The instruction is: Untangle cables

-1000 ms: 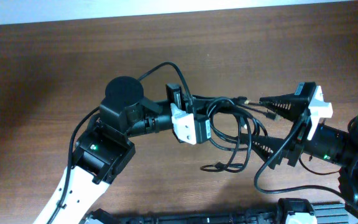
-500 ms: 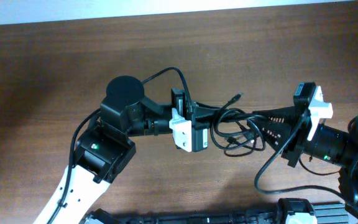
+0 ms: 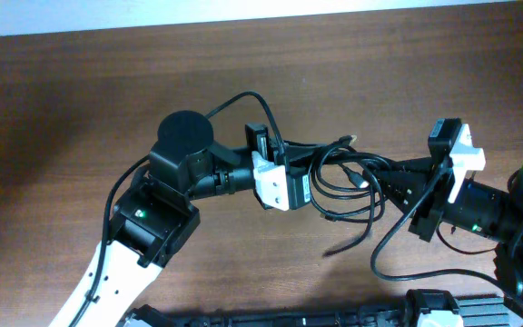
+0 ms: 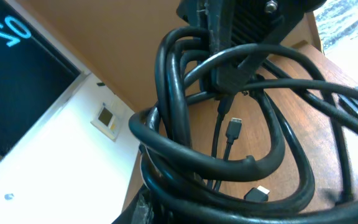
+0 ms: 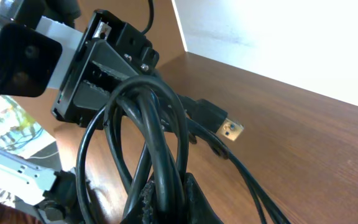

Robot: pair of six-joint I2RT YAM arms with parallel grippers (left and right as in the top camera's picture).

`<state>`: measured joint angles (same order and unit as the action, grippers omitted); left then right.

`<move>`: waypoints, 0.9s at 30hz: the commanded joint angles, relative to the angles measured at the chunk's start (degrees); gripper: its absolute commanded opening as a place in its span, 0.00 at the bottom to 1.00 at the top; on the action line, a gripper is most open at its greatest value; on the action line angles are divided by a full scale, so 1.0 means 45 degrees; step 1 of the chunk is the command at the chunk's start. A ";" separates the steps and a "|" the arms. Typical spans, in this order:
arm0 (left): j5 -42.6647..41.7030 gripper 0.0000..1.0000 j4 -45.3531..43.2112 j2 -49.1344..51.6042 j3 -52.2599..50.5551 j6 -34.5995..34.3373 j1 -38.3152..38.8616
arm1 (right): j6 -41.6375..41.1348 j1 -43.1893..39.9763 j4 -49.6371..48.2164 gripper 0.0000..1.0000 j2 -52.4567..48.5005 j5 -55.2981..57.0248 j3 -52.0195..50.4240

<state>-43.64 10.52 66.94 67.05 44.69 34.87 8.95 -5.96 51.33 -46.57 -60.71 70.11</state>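
I can see my left gripper clamps several thick loops together, so I should open it, turn it and grab the cable just below the gold-tipped plug (image 3: pixel 348 140).
The cables (image 3: pixel 343 182) are a bunch of black loops strung between my two grippers above the middle of the table. My left gripper (image 3: pixel 305 189) is shut on the bunch's left side; in the left wrist view thick loops (image 4: pixel 173 124) wrap over its jaws (image 4: pixel 179 208) and two small plugs (image 4: pixel 234 127) dangle. My right gripper (image 3: pixel 377 184) is shut on the right side. The right wrist view shows its fingers (image 5: pixel 169 193) pinching several strands (image 5: pixel 154 124), with a gold-tipped plug (image 5: pixel 230 129) sticking out behind. One loose end (image 3: pixel 348 243) trails toward the table's front.
The brown wooden table (image 3: pixel 107 91) runs to a pale edge at the back. The left arm's base (image 3: pixel 143 227) fills the front left and the right arm's body (image 3: pixel 507 218) the right. A thicker arm wire (image 3: pixel 398 268) loops under the right gripper.
My right gripper went from wide open to shut on the right side of the cables. The bundle has bunched and shifted slightly; the left gripper kept its hold.
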 commanded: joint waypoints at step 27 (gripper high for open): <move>-0.2137 0.79 0.0146 -0.0073 0.0112 -1.6092 -0.2186 | 0.0083 -0.0010 -0.1200 0.04 -0.0029 0.3925 0.0199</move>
<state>-48.80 11.38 66.92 67.05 -16.23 25.08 8.95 -5.96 47.00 -46.74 -44.14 70.11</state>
